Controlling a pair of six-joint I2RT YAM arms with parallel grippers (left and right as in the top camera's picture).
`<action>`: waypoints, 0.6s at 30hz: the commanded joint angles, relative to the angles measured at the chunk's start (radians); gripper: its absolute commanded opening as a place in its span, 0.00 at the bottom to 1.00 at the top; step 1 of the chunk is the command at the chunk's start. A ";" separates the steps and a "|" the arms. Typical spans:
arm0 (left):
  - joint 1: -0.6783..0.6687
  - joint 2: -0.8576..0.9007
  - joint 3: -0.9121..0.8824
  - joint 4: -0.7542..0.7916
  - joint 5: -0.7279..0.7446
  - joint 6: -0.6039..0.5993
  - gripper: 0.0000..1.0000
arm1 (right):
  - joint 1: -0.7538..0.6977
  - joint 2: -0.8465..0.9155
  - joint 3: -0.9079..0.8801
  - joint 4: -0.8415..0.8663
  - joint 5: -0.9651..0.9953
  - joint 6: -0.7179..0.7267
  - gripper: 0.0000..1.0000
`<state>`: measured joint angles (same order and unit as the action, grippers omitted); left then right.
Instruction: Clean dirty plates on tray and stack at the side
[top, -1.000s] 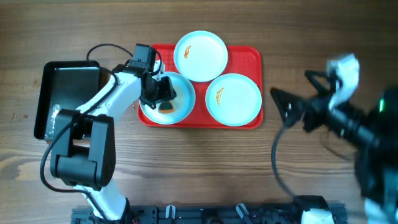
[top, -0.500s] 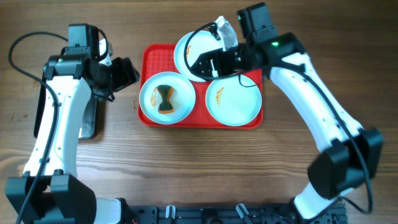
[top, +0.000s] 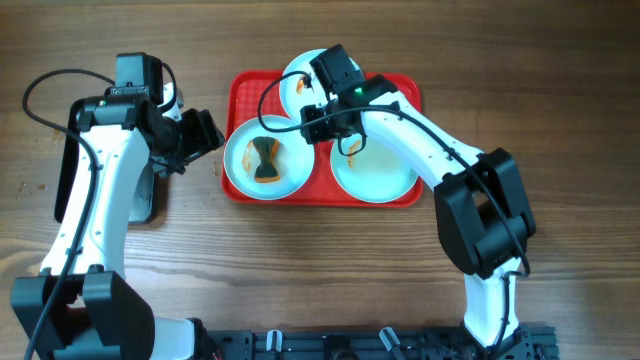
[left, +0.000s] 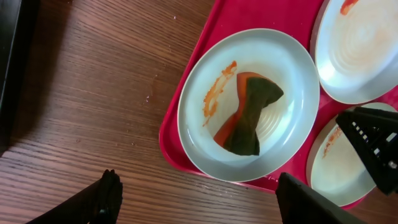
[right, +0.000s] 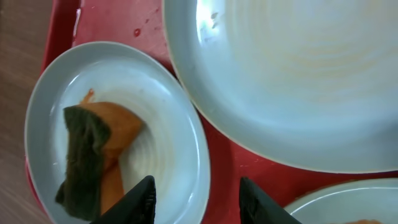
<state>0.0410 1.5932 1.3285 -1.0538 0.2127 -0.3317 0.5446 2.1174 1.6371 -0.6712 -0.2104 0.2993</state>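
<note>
My left gripper should pinch the sponge's narrow middle (top: 266, 158) and wipe away the orange smear, since it marks the plate and the sponge lies loose on the plate.
The red tray (top: 240, 88) holds three pale blue plates. An orange-and-green sponge (top: 265, 160) lies on the left plate (top: 243, 165), beside an orange smear (left: 217, 93). My left gripper (top: 208, 133) is open over the bare wood just left of the tray, with nothing between its fingers (left: 107, 194). My right gripper (top: 312, 128) hangs low over the tray, open. Its fingertips (right: 142, 200) straddle the left plate's right rim (right: 200, 155) without pinching it. The right arm partly hides the top plate (top: 298, 80) and the smeared right plate (top: 385, 172).
A black glossy tray (top: 68, 165) lies at the far left, partly under my left arm. Bare wooden table (top: 300, 260) surrounds the red tray in front and to the right. My right arm runs across the tray's right half.
My left gripper let go of the sponge on the left plate and drew back left off the tray. My right arm swung in from the far right to that plate's rim, its jaws narrowing.
</note>
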 joint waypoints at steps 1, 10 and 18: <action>0.006 0.010 -0.008 0.006 -0.005 0.002 0.78 | 0.005 0.046 -0.009 0.008 0.054 0.018 0.38; 0.005 0.010 -0.008 0.010 0.003 0.002 0.73 | 0.032 0.118 -0.010 -0.003 0.055 0.019 0.22; -0.084 0.011 -0.055 0.103 0.010 0.001 0.62 | 0.032 0.121 -0.010 -0.052 0.053 0.075 0.04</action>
<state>-0.0105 1.5932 1.3125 -0.9771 0.2138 -0.3347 0.5762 2.2105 1.6333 -0.7055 -0.1745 0.3538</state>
